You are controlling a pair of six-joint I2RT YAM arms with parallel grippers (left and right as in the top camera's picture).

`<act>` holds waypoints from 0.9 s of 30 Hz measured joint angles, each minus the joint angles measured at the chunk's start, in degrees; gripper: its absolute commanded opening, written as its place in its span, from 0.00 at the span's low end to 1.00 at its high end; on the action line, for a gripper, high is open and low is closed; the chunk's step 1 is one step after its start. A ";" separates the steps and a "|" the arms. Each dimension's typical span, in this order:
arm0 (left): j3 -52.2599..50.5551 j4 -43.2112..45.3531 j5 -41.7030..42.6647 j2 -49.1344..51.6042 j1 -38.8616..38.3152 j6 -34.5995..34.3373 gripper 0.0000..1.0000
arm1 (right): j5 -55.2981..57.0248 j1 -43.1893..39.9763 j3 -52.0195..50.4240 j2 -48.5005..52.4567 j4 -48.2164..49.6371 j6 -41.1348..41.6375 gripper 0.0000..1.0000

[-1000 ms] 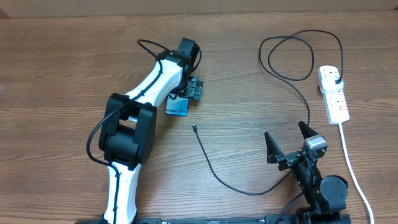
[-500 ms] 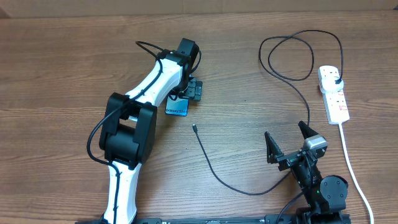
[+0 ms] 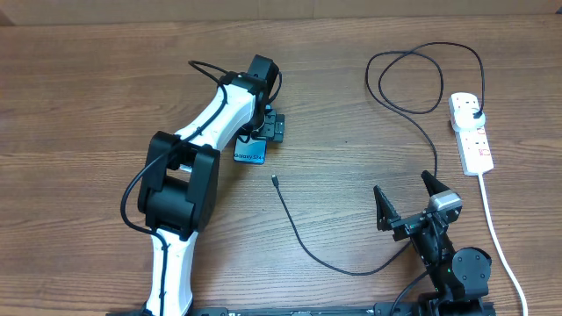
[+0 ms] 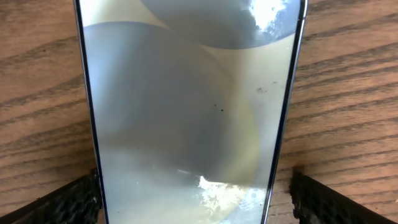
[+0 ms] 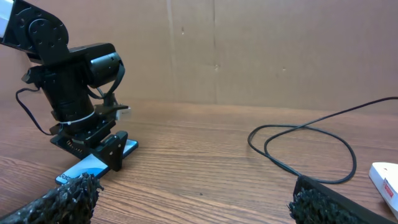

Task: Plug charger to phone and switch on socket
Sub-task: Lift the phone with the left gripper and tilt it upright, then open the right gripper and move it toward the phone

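My left gripper should close on its long sides (image 4: 280, 140), as the phone lies flat and loose between its open fingers, and lift it before I plug in the connector.
The phone (image 3: 249, 154) lies flat on the table with its lit screen up, partly under my left gripper (image 3: 263, 130). In the left wrist view the phone (image 4: 186, 93) fills the frame and the left gripper (image 4: 196, 208) is open, one finger on each long side and a small gap on the right. The charger's black cable (image 3: 303, 241) lies loose, its metal-tipped connector (image 3: 274, 181) just below and right of the phone. Its white plug (image 3: 475, 112) sits in the white socket (image 3: 472, 140) at the right. My right gripper (image 3: 408, 206) is open and empty, near the front edge.
The socket's thick white cord (image 3: 499, 237) runs down the right side to the front edge. The cable loops at the back right (image 3: 413, 79) and shows in the right wrist view (image 5: 311, 146), as do the phone (image 5: 87, 168) and the socket's end (image 5: 385, 180).
The left wrist has shifted very slightly over the phone. Nothing else has moved.
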 measured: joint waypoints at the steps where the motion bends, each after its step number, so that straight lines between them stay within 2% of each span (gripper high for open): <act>1: -0.26 0.11 0.28 -0.11 0.11 -0.26 0.96 | 0.02 0.00 0.00 0.00 0.02 -0.02 1.00; 8: -2.32 0.81 0.33 -1.11 0.13 -0.90 0.92 | -0.02 0.00 0.00 0.00 0.02 0.11 1.00; 21: -3.56 0.81 0.13 -1.84 0.09 -1.97 0.75 | -0.04 0.00 0.00 0.00 0.02 1.81 1.00; 27: -3.58 0.76 0.09 -1.86 0.09 -2.67 0.73 | -0.24 0.00 0.00 0.00 0.00 9.11 1.00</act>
